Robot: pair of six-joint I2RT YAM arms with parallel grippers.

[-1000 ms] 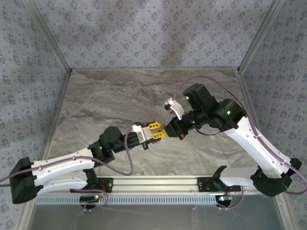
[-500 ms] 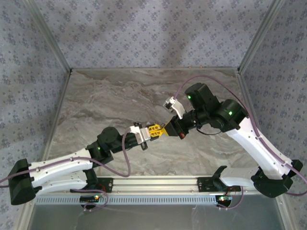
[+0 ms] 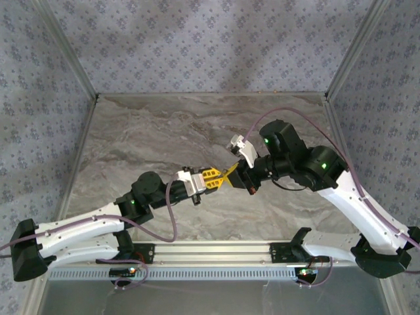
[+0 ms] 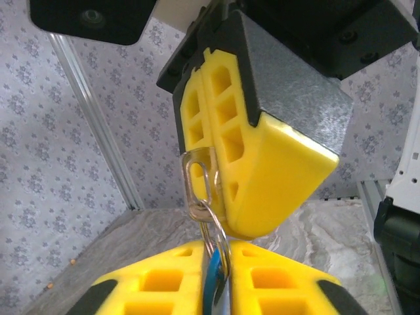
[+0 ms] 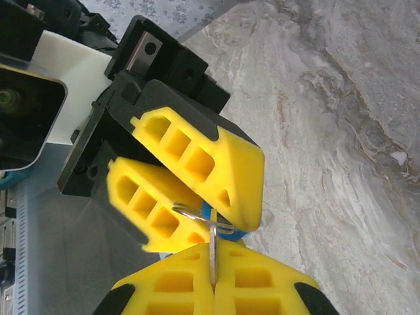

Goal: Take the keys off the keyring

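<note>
I should open my left gripper and pinch only the blue key (image 4: 211,281) below the ring, as the keyring's lower end sits edge-on among my left gripper's fingers beside the key.
Above the marble table, my left gripper (image 3: 217,178) and right gripper (image 3: 231,175) meet tip to tip. In the left wrist view the left gripper (image 4: 221,252) is shut on the blue key (image 4: 211,289), which stands edge-on in the narrow gap. A silver keyring (image 4: 224,241) runs up from the key to an oblong metal loop (image 4: 199,187). That loop is pinched in the right gripper (image 4: 220,211) above. In the right wrist view my right gripper (image 5: 213,252) is shut on the metal strip (image 5: 212,244). The key (image 5: 244,231) peeks out blue between the left fingers (image 5: 216,164).
The marble table (image 3: 164,131) lies under the arms, fenced by metal posts and patterned cloth walls (image 3: 210,39). A metal rail (image 3: 210,251) with both arm bases runs along the near edge.
The left arm has drawn back slightly to the left and the right arm has moved right, away from it, its elbow swinging right. The gripper tips stay close together on the key and keyring.
</note>
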